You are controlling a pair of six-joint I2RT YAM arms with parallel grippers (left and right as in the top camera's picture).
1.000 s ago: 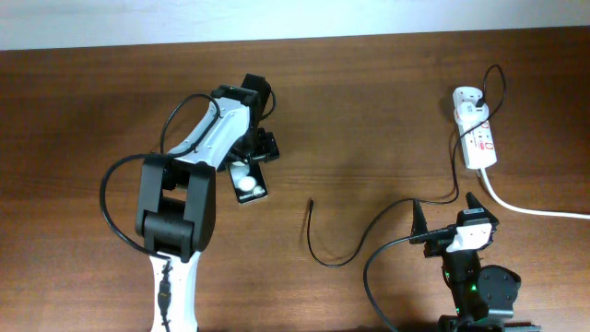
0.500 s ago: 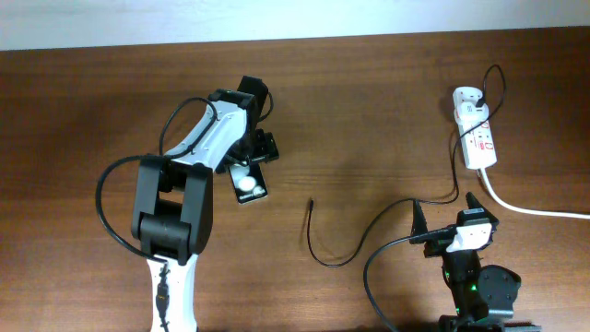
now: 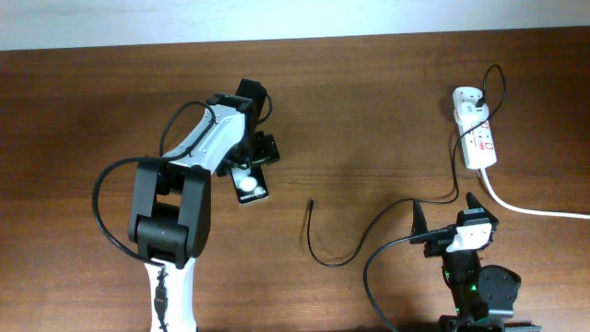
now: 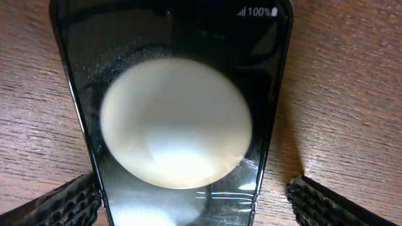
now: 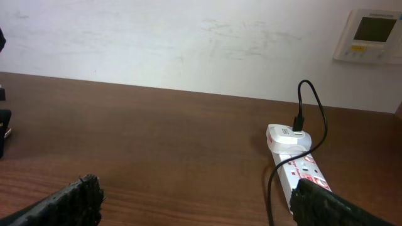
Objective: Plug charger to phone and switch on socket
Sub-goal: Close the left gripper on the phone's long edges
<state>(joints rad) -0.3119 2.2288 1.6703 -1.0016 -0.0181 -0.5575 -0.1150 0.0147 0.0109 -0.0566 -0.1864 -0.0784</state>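
Observation:
My left gripper should close on both long sides of the phone (image 4: 260,177) before lifting it, because the phone sits against one finger with a gap beside the other.
The phone (image 3: 250,185) is a black slab with white round patches, lying on the table left of centre. It fills the left wrist view (image 4: 169,37). My left gripper (image 3: 249,164) is open with a finger on either side of the phone; the right finger stands clear of its edge. The charger's thin black cable (image 3: 324,260) ends in a free plug tip (image 3: 311,202) right of the phone. Its white adapter (image 3: 466,97) sits in the white socket strip (image 3: 481,140). My right gripper (image 3: 445,214) is open and empty at the front right.
The socket's thick white cord (image 3: 530,208) runs off the right edge. The right wrist view shows the socket (image 5: 303,174), the adapter (image 5: 286,138), the cable loop (image 5: 314,100), a white wall behind and a wall panel (image 5: 372,34).
My left arm has shifted slightly to the left over the phone. The phone, the cable and the right arm have not moved.

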